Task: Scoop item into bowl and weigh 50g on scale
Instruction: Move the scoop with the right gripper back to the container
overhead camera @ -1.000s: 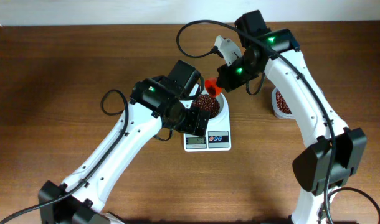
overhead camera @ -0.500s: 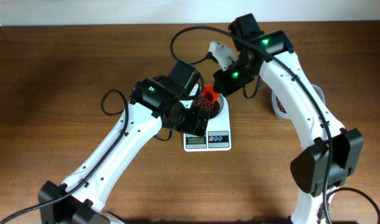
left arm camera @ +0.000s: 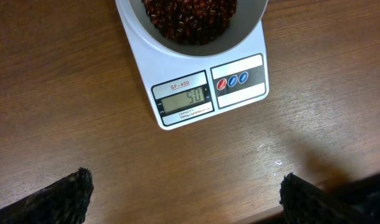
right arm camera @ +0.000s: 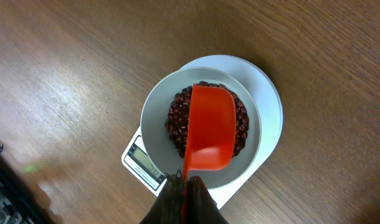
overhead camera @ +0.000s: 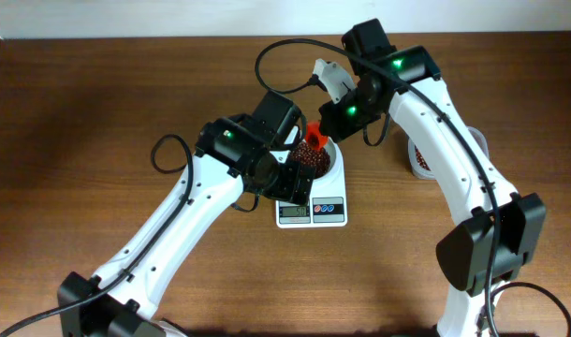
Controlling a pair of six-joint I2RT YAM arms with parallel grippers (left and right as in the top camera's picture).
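My right gripper will set the red scoop down on the beans inside the white container [overhead camera: 452,153] and leave it there.
The white bowl [right arm camera: 154,118] sits on the white scale [left arm camera: 196,93], whose grey display [left arm camera: 185,99] reads 50. Dark reddish-brown beans [right arm camera: 177,121] form a pile inside the bowl; they also show in the left wrist view [left arm camera: 190,15] and the overhead view [overhead camera: 309,157]. My right gripper [right arm camera: 189,182] is shut on the handle of a red scoop [right arm camera: 211,127], held turned over above the beans in the bowl. My left gripper [left arm camera: 184,196] is open and empty, over bare table just in front of the scale.
A white container [overhead camera: 422,156] holding more beans stands on the table to the right of the scale, partly behind the right arm. The table's far edge [overhead camera: 173,39] runs along the top of the overhead view.
My right gripper has moved left and tipped the red scoop over the bowl. The left arm has not moved.
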